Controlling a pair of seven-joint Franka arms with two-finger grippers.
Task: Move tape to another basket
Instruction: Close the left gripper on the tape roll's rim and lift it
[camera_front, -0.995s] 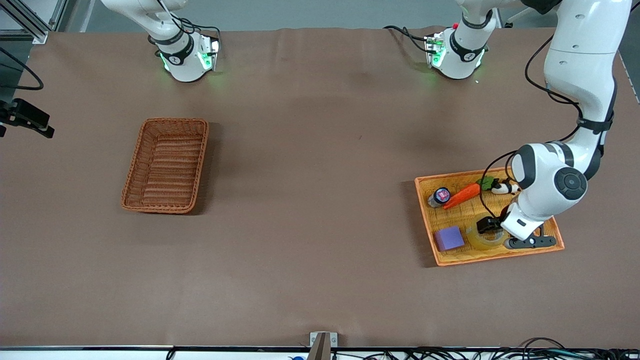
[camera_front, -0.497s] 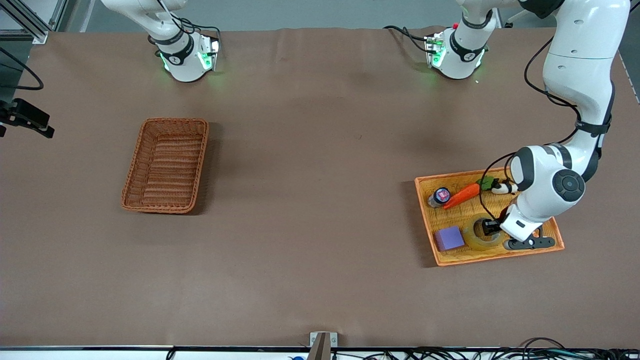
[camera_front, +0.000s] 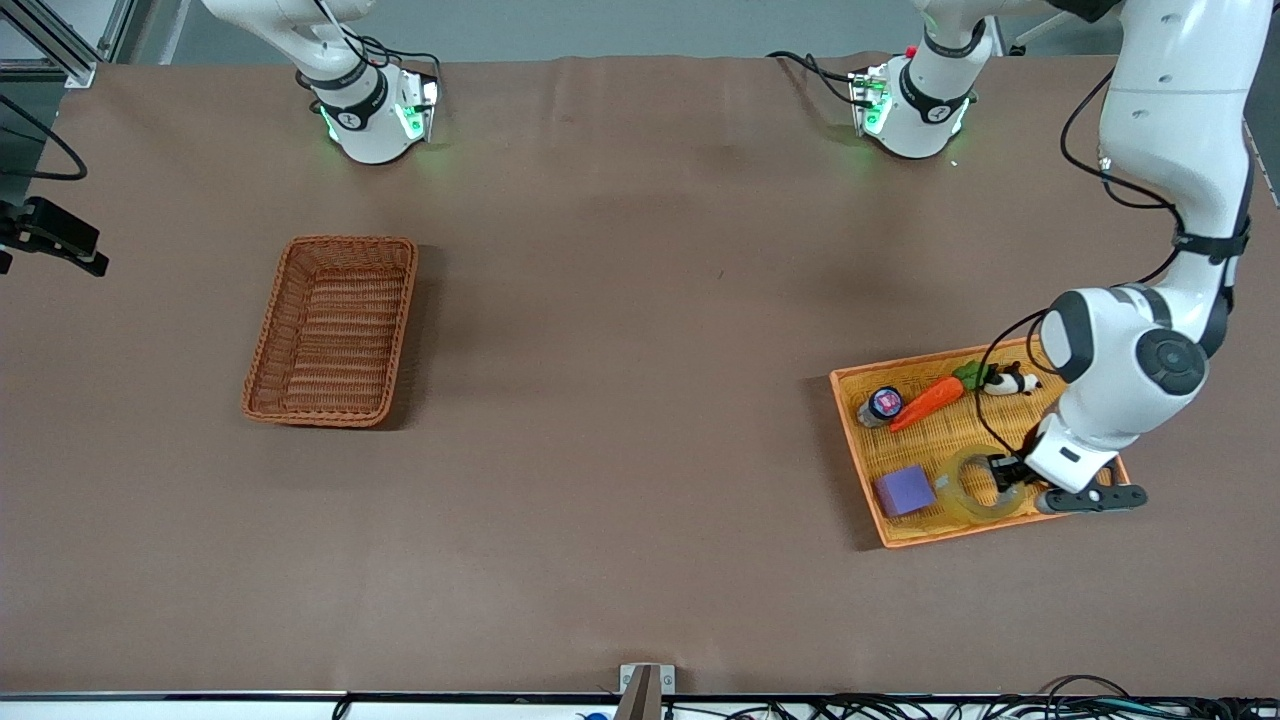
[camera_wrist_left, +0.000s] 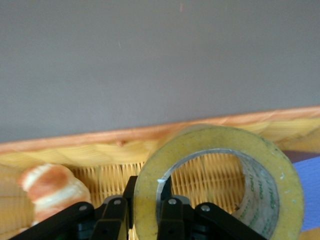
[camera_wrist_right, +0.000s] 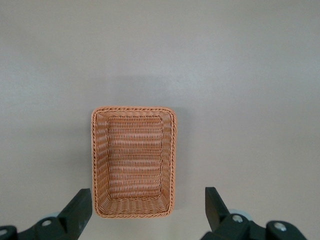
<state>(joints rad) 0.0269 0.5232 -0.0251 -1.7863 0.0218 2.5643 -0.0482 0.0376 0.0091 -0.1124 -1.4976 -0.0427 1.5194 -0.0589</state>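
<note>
I will use my left gripper to set the tape down on the bare table (camera_front: 564, 373) between the reddish-brown basket and the tray, closer to the basket.
The tape (camera_front: 968, 492), a yellowish translucent ring, is in the flat orange-rimmed tray (camera_front: 852, 440) near the left arm's end of the table. My left gripper (camera_front: 1004, 472) is shut on the ring's wall. In the left wrist view one finger (camera_wrist_left: 116, 212) is outside the tape (camera_wrist_left: 265, 170) and the other is inside its hole. The deep reddish-brown wicker basket (camera_front: 333, 330) stands empty toward the right arm's end. My right gripper (camera_wrist_right: 145, 212) is open and empty, high over the basket (camera_wrist_right: 134, 161); it shows partly at the left edge of the front view.
The tray also holds a purple block (camera_front: 905, 491), a toy carrot (camera_front: 926, 398), a small jar (camera_front: 882, 404) and a panda figure (camera_front: 1010, 381). The left wrist view shows the tray rim (camera_wrist_left: 75, 143) and an orange-and-white rounded object (camera_wrist_left: 50, 190).
My left gripper went down onto the tape and shut on its wall, then shifted toward the front camera and the table's end. The tape and tray slid a little with it.
</note>
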